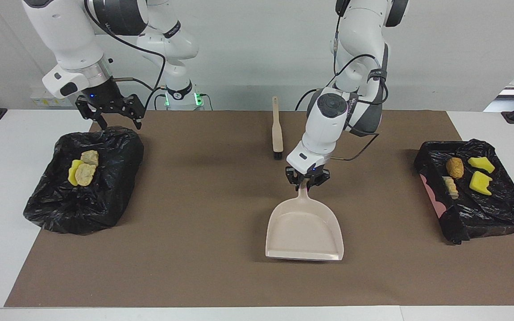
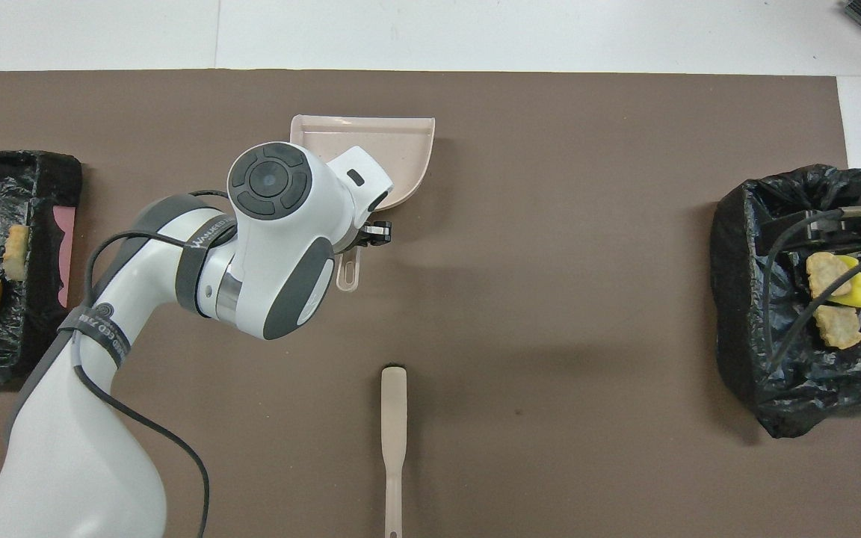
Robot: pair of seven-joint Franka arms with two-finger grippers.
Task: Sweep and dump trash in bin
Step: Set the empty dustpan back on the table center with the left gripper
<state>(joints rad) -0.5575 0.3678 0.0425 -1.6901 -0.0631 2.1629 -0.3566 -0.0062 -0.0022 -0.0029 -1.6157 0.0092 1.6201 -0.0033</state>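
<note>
My left gripper will put the beige dustpan down on the brown mat [image 2: 374,205], just beyond the beige brush. The dustpan is now at the brown mat's middle.
My left gripper [image 1: 306,182] is shut on the handle of the beige dustpan [image 1: 304,232] at the middle of the brown mat; the pan's mouth points away from the robots. In the overhead view the left arm covers much of the dustpan [image 2: 400,149]. The pan holds nothing. Three pieces of trash [image 1: 84,169], one yellow foam chunk and two bread-like ones, lie in the black-lined bin [image 1: 83,205] at the right arm's end. My right gripper [image 1: 113,117] hangs open over that bin. More trash [image 1: 454,167] lies in the second black-lined bin [image 1: 480,214] at the left arm's end.
A beige brush [image 1: 277,133] lies on the mat, nearer to the robots than the dustpan, and shows in the overhead view as the brush [image 2: 394,426]. The brown mat [image 1: 194,249] covers most of the white table.
</note>
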